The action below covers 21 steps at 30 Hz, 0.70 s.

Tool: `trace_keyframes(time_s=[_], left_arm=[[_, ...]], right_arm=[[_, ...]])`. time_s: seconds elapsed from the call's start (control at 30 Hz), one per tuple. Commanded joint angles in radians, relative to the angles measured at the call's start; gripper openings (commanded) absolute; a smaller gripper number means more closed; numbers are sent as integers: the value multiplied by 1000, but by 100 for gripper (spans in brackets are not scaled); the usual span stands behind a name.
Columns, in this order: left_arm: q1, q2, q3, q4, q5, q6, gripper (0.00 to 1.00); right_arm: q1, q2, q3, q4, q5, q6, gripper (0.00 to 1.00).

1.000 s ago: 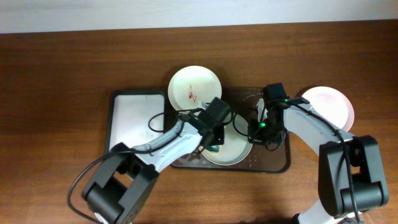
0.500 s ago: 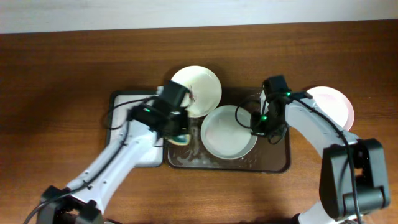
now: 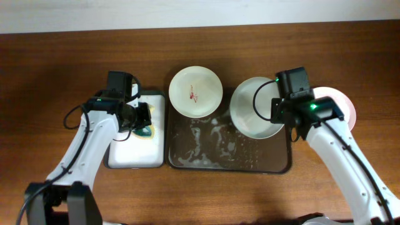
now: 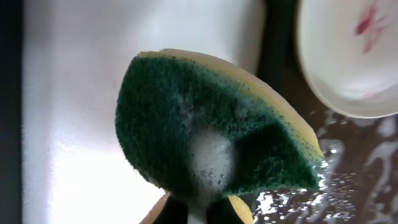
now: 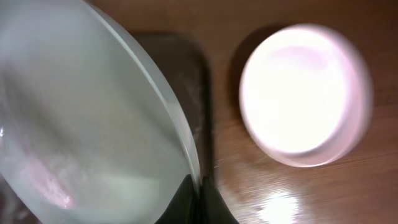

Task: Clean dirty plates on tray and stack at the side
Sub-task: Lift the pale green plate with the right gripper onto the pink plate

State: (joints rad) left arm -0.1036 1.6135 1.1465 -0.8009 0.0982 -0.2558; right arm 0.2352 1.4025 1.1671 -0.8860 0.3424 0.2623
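Observation:
Next, I let go of the pale mint-green plate with my right gripper on top of the pink plate (image 3: 316, 100) (image 5: 272, 70) next to the end of the brown tray.
My left gripper (image 3: 142, 119) is shut on a soapy green-and-yellow sponge (image 4: 211, 137) and holds it over the small white tray (image 3: 125, 150). My right gripper (image 3: 278, 109) is shut on the rim of the pale mint-green plate (image 3: 253, 115) and holds it tilted above the right end of the dark brown tray (image 3: 228, 164). In the right wrist view the fingers (image 5: 186, 198) pinch that plate's edge (image 5: 81, 124). A white plate with red squiggle stains (image 3: 195, 92) rests on the tray's far edge. A pink plate (image 3: 337, 100) sits on the table at the right.
The brown tray's inside (image 4: 364, 183) is wet and foamy. The black-rimmed white tray (image 4: 74, 93) lies just left of it. The pink plate (image 5: 305, 93) lies on bare wood beside the brown tray's end (image 5: 186, 68).
My left arm has swung left with the sponge, from the brown tray to over the white tray. My right gripper has lifted the mint plate up and toward the right.

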Motion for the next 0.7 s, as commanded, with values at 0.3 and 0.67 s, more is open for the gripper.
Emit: trace_keyframes(time_s=[0.3,0.67], left_arm=[[8,143,-14,31,11,26,0],[7,143,-14,31,11,26,0]], right_arm=[[306,-26,25,30,576,-30,4],[388,-26,25,63,769,-30,4]])
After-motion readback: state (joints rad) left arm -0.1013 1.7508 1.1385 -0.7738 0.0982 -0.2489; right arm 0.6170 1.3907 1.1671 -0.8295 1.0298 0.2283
